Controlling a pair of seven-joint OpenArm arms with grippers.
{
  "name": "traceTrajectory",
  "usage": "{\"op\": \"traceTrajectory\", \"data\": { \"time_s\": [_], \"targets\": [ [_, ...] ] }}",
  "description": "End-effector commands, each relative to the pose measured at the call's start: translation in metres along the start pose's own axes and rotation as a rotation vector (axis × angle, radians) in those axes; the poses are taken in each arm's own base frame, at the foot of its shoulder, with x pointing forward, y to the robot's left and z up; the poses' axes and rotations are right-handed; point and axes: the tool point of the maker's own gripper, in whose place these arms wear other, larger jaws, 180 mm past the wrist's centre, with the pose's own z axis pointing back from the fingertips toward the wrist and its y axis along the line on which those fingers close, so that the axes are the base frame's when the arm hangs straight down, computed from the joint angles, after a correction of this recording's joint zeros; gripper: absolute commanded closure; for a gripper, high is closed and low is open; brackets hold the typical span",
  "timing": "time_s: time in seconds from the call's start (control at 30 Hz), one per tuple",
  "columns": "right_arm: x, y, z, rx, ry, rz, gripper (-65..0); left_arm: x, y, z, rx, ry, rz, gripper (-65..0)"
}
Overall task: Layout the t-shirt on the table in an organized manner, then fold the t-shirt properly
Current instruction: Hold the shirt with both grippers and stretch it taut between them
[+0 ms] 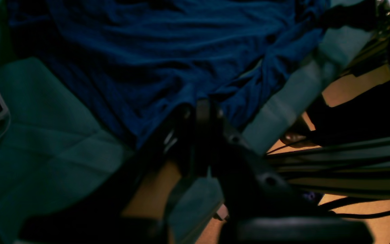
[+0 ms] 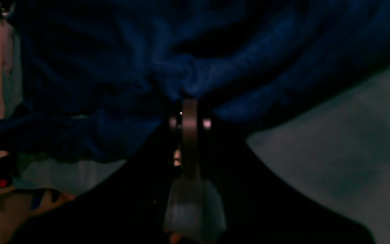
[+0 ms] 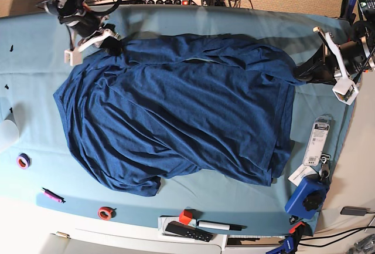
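My right gripper is pinching a bunched fold and the t-shirt's near edge is wavy. Next, I open it, grab the t-shirt nearer its outer edge point(image 3: 89, 60) and pull it straight.
The dark navy t-shirt point(image 3: 176, 113) lies spread and wrinkled across the teal-covered table point(image 3: 35, 78). My right gripper point(image 3: 114, 46) is at the shirt's far left corner. In the right wrist view the right gripper point(image 2: 190, 100) is shut on a bunched fold of the t-shirt point(image 2: 215, 67). My left gripper point(image 3: 302, 73) is at the shirt's far right edge. The left wrist view shows the left gripper point(image 1: 201, 106) shut on the hem of the t-shirt point(image 1: 168, 51), close to the table's edge point(image 1: 283, 101).
Along the near edge lie a purple tape roll point(image 3: 23, 161), a pink marker point(image 3: 51, 195), a red tape roll point(image 3: 105, 212), a red cube point(image 3: 186, 216), a black remote point(image 3: 187, 231) and a pen point(image 3: 220, 226). A packaged item point(image 3: 318, 141) and a blue device point(image 3: 306, 197) sit at the right.
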Motion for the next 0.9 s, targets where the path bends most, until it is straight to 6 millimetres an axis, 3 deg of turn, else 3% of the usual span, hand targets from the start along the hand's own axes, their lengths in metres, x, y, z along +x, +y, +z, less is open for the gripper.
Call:
{"op": "traceTrajectory", "data": {
  "time_s": [0.0,0.27,0.5,0.73,0.77,0.87],
  "targets": [
    [0.010,0.002,0.009,-0.017,-0.034,0.042,0.0,0.013,0.000,0.004,-0.003,-0.034,-0.030,0.0],
    [0.000,-0.011,0.046,-0.215,0.028,0.188,0.0,0.021,0.002,0.004,0.003,-0.051,-0.046,0.0],
    [-0.014,-0.026,0.059,-0.309,0.101,0.212,0.0,0.018,0.005,0.004,0.016,-0.034,-0.048,0.0],
    [-0.011,-0.038,0.072,-0.345,0.074,0.172,0.0,0.016,0.005,0.004,0.019,-0.022,-0.049,0.0],
    [-0.010,-0.037,0.073,-0.331,0.063,0.163,-1.3,0.016,0.005,0.004,0.019,-0.022,-0.048,0.0],
    [-0.005,-0.033,0.075,-0.294,0.026,0.138,-27.1,0.016,0.005,0.004,0.019,-0.022,-0.049,0.0]
  ]
}}
